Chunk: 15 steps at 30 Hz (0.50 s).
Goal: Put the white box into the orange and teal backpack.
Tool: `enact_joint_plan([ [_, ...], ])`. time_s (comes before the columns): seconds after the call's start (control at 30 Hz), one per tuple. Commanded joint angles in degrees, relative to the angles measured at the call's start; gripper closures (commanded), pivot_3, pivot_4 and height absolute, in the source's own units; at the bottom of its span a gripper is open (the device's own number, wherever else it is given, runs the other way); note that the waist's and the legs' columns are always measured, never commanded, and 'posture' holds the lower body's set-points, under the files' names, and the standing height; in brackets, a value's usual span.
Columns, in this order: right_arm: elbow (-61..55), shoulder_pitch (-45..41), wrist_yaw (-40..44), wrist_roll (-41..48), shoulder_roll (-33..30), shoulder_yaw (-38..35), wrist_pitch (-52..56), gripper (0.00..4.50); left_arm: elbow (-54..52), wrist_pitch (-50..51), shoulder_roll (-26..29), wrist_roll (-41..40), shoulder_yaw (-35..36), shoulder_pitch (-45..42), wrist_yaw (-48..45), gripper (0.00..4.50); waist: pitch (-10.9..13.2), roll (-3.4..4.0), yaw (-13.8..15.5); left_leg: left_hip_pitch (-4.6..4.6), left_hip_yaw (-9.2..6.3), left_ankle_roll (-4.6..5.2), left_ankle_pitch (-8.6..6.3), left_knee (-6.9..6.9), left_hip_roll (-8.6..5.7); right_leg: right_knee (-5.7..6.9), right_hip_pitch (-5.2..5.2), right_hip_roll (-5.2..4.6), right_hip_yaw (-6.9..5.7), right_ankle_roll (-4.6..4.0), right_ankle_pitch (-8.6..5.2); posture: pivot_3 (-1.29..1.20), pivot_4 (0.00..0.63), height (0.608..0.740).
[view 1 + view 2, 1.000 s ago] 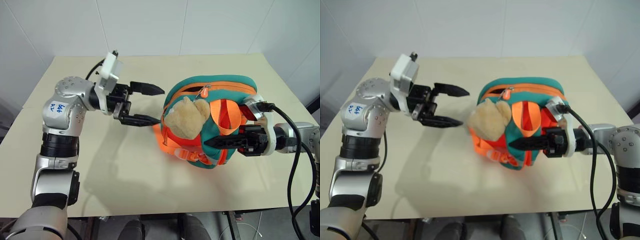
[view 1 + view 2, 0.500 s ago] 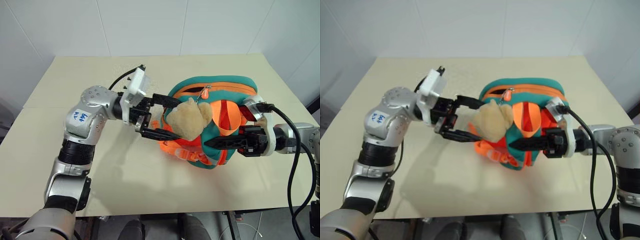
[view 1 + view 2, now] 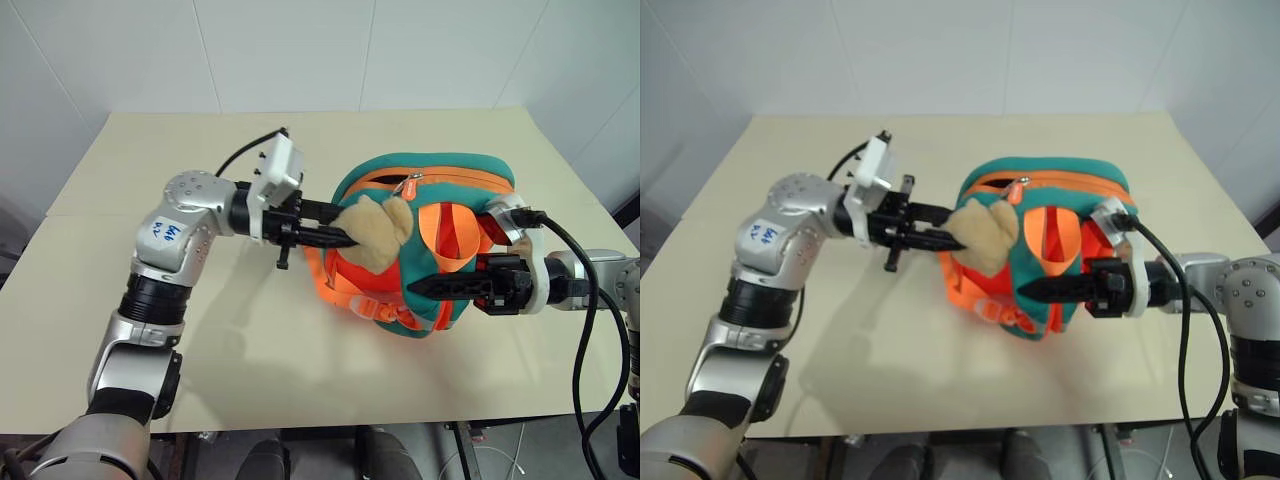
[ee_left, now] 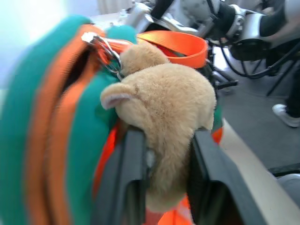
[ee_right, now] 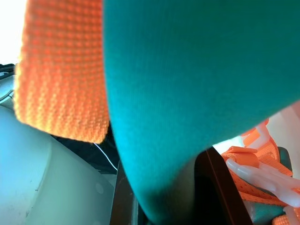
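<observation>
Next, my left gripper lets go of the tan plush toy at the side (image 3: 303,265) of the backpack, with the toy still clipped to the zipper.
The orange and teal backpack (image 3: 440,180) stands on the table, right of centre, with its zipped top toward the wall. A tan plush toy (image 3: 375,230) hangs on its left face. My left gripper (image 3: 340,236) reaches in level from the left and is shut on this toy; in the left wrist view its fingers (image 4: 129,178) press the plush toy (image 4: 164,108) from both sides. My right gripper (image 3: 425,285) comes from the right and is shut on the backpack's teal strap (image 5: 187,93), next to orange webbing (image 5: 61,70). The white box is out of view.
The beige table (image 3: 104,285) has bare surface to the left of and in front of the backpack. A black cable (image 3: 585,300) loops off my right arm past the table's front edge. A white wall runs behind the far edge.
My left gripper moved right from open space beside the backpack up to the plush toy, and its jaws went from wide open to shut on the toy. The right arm stayed put.
</observation>
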Motion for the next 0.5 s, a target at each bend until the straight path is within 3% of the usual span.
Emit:
enact_joint_plan([
  [0.03, -1.6, 0.4, 0.0, 1.6, 0.2, -0.8, 0.3, 3.95, 2.0, -1.5, 2.5, -1.1, 3.8, -2.3, -1.3, 4.1, 0.0, 0.0, 0.0, 0.0, 0.0, 0.0, 0.0, -0.01, 0.0, -0.01, 0.0, 0.0, 0.0, 0.0, 0.0, 0.0, 0.15, 0.74],
  [0.2, -1.7, 0.5, -0.3, 1.8, 0.2, -0.9, 0.4, 3.95, 6.6, -1.9, 6.1, -1.0, 5.7, -3.5, -3.6, 4.12, 0.0, 0.0, -0.1, -0.01, 0.0, 0.0, 0.0, -0.02, 0.01, -0.02, -0.01, 0.01, -0.01, 0.0, 0.0, 0.0, 0.15, 0.74],
  [0.5, -2.1, 1.2, -1.5, 3.1, 0.0, -1.6, 0.5, 3.95, 25.2, -11.7, 8.7, 5.4, 5.5, -3.2, -3.9, 4.12, 0.0, 0.0, 0.0, 0.0, 0.0, 0.0, 0.0, 0.01, 0.0, 0.02, 0.0, 0.01, -0.01, 0.01, 0.01, 0.0, 0.15, 0.74],
])
